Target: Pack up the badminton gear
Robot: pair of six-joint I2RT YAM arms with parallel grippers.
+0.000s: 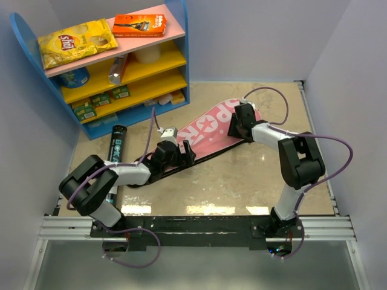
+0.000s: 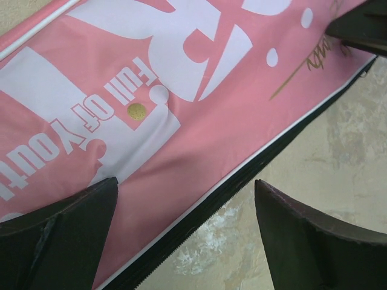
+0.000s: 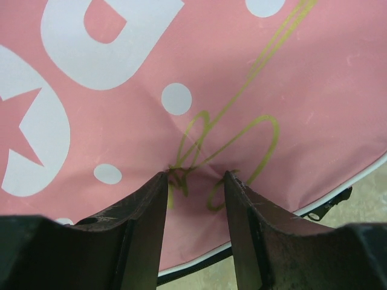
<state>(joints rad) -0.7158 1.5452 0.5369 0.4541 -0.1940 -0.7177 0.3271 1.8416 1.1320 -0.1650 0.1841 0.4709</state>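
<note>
The black zipper pull [image 1: 248, 142] [image 3: 330, 205] is on the near-side edge of the pink racket cover, by its wide head end. My right gripper will grab it there next.
The pink "SPORT" racket cover [image 1: 211, 130] with black edging lies diagonally on the table. My left gripper [image 1: 183, 154] is open over its narrow handle end; in the left wrist view [image 2: 184, 184] the jaws straddle the black zipper edge [image 2: 205, 217], one finger over the pink cover [image 2: 199, 121], the other over the table. My right gripper [image 1: 237, 128] is on the wide head end, and its open fingertips [image 3: 195, 175] press into the cover [image 3: 181, 60], wrinkling it. The long black tube [image 1: 117, 145] lies at the left beside my left arm. Shuttlecocks and racket are out of view.
A blue shelf unit [image 1: 181, 72] stands at the back left, holding a yellow chip bag [image 1: 75, 42], an orange box [image 1: 139, 25] and small packets. White walls close in the table on the left, back and right. My right gripper's tip [image 2: 357, 27] shows in the left wrist view.
</note>
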